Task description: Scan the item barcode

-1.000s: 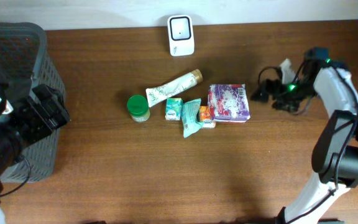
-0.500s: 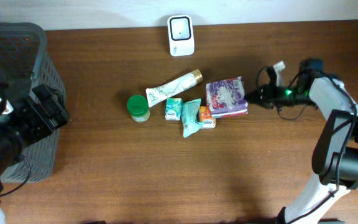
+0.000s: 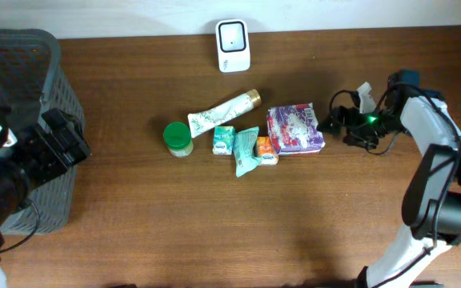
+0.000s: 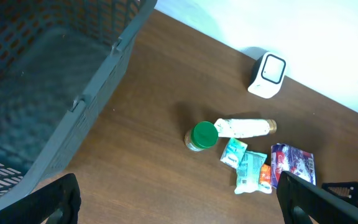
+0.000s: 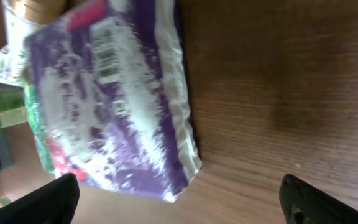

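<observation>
Next, I close my right gripper on the purple packet's end (image 3: 316, 125) (image 5: 148, 175) farthest from the white tube, so that the packet can be lifted to the scanner.
A purple packet (image 3: 294, 130) lies flat at the right end of a cluster of items, and its barcode (image 5: 107, 56) faces up in the right wrist view. My right gripper (image 3: 329, 121) stands open just right of the packet, holding nothing. From the wrist, the packet (image 5: 110, 106) fills the upper left, with its near corner just ahead of the open right gripper (image 5: 182, 205). The white scanner (image 3: 233, 44) stands at the table's back edge. My left gripper (image 3: 72, 144) hovers open by the basket, far from the items, and the left wrist view shows it (image 4: 179, 205) empty.
A dark mesh basket (image 3: 30, 72) takes up the left end of the table. Left of the purple packet lie a white tube (image 3: 224, 112), a green-lidded jar (image 3: 178, 138), teal sachets (image 3: 245, 150) and an orange sachet (image 3: 264, 150). Black cables (image 3: 370, 138) trail behind the right gripper.
The right gripper pushed in at the purple packet's right edge and shut, tilting it, then reopened and drew back slightly. The packet has settled almost where it lay. The left arm stayed still.
</observation>
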